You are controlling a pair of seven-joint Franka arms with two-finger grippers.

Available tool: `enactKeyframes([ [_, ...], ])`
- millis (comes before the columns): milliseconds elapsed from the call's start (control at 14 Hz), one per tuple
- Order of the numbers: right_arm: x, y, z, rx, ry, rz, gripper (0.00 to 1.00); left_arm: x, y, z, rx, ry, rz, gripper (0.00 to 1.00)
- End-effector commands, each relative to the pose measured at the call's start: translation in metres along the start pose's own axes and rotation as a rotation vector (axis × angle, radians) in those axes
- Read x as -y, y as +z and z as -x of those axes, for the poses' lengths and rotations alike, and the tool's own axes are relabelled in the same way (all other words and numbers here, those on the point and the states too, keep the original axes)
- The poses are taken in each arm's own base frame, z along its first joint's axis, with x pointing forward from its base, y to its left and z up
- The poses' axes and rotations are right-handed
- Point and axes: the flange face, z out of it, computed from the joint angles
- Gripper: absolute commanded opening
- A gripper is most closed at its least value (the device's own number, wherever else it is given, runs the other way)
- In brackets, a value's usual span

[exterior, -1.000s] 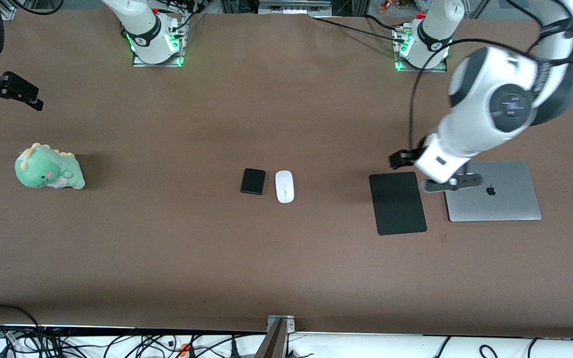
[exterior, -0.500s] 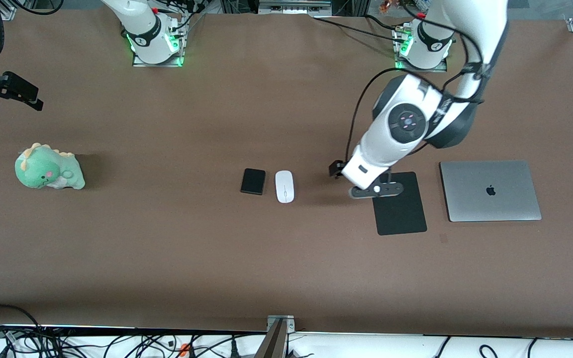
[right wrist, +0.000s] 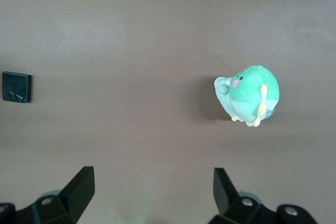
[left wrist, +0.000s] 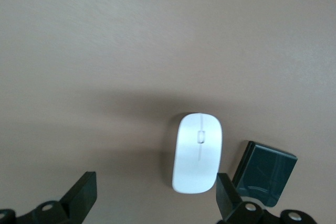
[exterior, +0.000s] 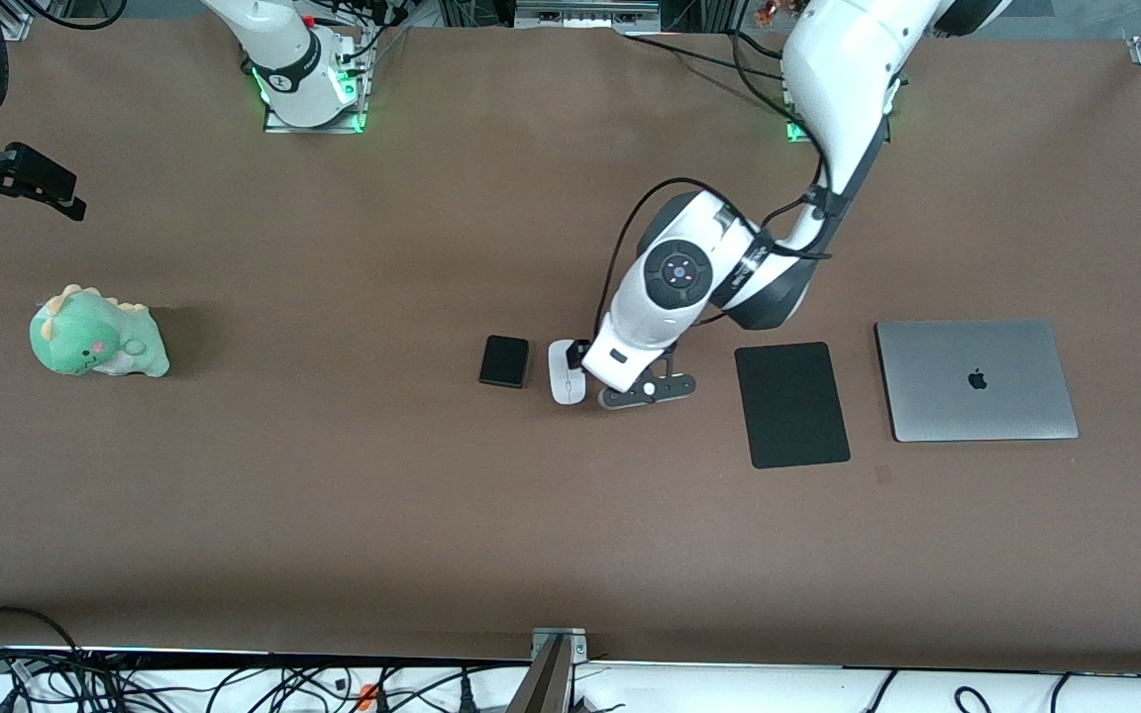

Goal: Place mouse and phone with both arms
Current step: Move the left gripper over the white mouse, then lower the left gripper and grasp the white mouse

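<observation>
Next, my left gripper grips the white mouse, closing across the back half (exterior: 562,357) (left wrist: 195,169) of it, behind its scroll wheel.
The white mouse (exterior: 561,384) lies mid-table with the small black phone (exterior: 504,361) right beside it, toward the right arm's end. My left gripper (exterior: 598,368) hangs over the mouse's edge and part of the mouse is under its hand. In the left wrist view the mouse (left wrist: 197,153) lies close to one fingertip of my open left gripper (left wrist: 155,195), with nothing held. The phone (left wrist: 265,174) shows just past that finger. My right gripper (exterior: 26,183) waits open in the air at the right arm's end of the table, and its wrist view shows the right gripper (right wrist: 153,190) empty and the phone (right wrist: 17,87) far off.
A matte black mouse pad (exterior: 791,404) and a closed silver laptop (exterior: 975,379) lie toward the left arm's end. A green plush dinosaur (exterior: 98,345) sits at the right arm's end, and the right wrist view shows the dinosaur (right wrist: 249,95). Cables run along the table's edges.
The left arm has swept from over the laptop, across the mouse pad, to the mouse, its gripper still open. The right arm has not moved.
</observation>
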Motion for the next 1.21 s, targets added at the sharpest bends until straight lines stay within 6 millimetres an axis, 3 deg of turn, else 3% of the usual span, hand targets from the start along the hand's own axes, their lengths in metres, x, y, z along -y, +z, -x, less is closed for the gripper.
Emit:
enactKeyframes([
  [0, -0.002, -0.003, 0.006, -0.008, 0.007, 0.005, 1.00, -0.022, 0.025, 0.011, -0.024, 0.017, 0.001, 1.00],
  [571, -0.001, -0.004, 0.007, -0.007, 0.005, 0.004, 1.00, -0.040, 0.092, 0.045, -0.059, 0.109, -0.045, 1.00],
  [1143, 0.000, -0.004, 0.007, -0.005, 0.003, 0.005, 1.00, -0.047, 0.103, 0.052, -0.074, 0.128, -0.045, 1.00],
])
